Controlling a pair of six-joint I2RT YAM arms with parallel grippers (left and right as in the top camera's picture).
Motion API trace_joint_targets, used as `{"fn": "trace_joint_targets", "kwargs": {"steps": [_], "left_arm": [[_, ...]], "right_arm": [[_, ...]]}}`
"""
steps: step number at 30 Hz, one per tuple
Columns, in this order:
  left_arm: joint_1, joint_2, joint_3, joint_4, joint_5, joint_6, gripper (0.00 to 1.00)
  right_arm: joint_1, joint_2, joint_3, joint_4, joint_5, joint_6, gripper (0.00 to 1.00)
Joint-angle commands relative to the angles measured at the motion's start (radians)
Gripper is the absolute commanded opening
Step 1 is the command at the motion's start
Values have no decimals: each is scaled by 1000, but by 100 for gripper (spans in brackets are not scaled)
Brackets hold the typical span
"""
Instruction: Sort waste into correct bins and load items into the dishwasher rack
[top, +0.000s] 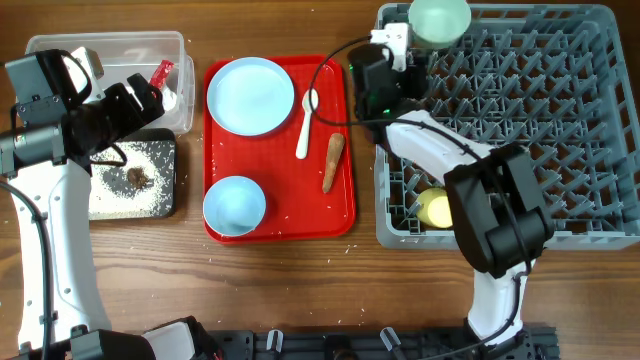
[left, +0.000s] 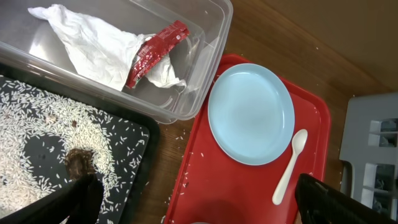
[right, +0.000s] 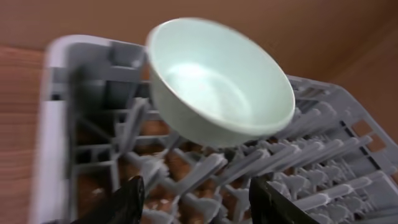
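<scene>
The bowl sits tilted on top of the pegs at the rack's far edge, so I should grip its rim (top: 467, 20) with my right gripper and seat the bowl lower and nearer.
My left gripper (top: 158, 97) (left: 205, 211) is open and empty, above the gap between the black tray (top: 165, 150) (left: 140, 134) and the flat red serving tray (top: 340, 215). The clear tub (top: 60, 45) (left: 205, 37) holds the red wrapper (left: 155, 53) and white tissue (left: 87, 43). Rice (left: 37, 137) and a brown lump (top: 137, 177) (left: 78, 163) lie in the black tray. The plate (top: 250, 95) (left: 250, 112), spoon (top: 305, 125) (left: 290, 165), brown stick (top: 332, 162) and one bowl (top: 234, 205) are on the red tray. My right gripper (top: 400, 42) (right: 202, 205) is open, just short of the other bowl (top: 440, 18) (right: 217, 81), which leans tilted on the pegs in the grey rack's (top: 560, 120) (right: 62, 124) far left corner.
The yellow cup (top: 435, 208) sits in the rack's near left part. Loose rice grains lie on the red tray and on the wooden table beside the black tray. The right arm reaches over the rack's left side.
</scene>
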Motion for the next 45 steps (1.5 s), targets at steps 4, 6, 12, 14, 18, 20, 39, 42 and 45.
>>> {"fn": "trace_joint_targets", "kwargs": {"steps": [4,6,12,14,18,20,39,42,45], "left_arm": [[6,-13,14,2,-2,19,100],[6,-13,14,2,-2,19,100],[6,-13,14,2,-2,19,100],[6,-13,14,2,-2,19,100],[6,-13,14,2,-2,19,100],[6,-13,14,2,-2,19,100],[6,-13,14,2,-2,19,100],[6,-13,14,2,-3,19,100],[6,-13,14,2,-2,19,100]], "right_arm": [[5,-151,5,-98,-102,152,56],[-6,-243,5,-168,-232,256,56],[-191,-499,5,-300,-724,520,75],[-277,-478,5,-286,-828,604,68],[-410,-356,13,-238,-1038,771,56],[-435,-292,14,-218,-1081,824,54],[-449,-72,13,-91,-1032,886,29],[-450,-72,13,-101,-1026,832,13],[-450,-72,13,-110,-1021,795,4]]}}
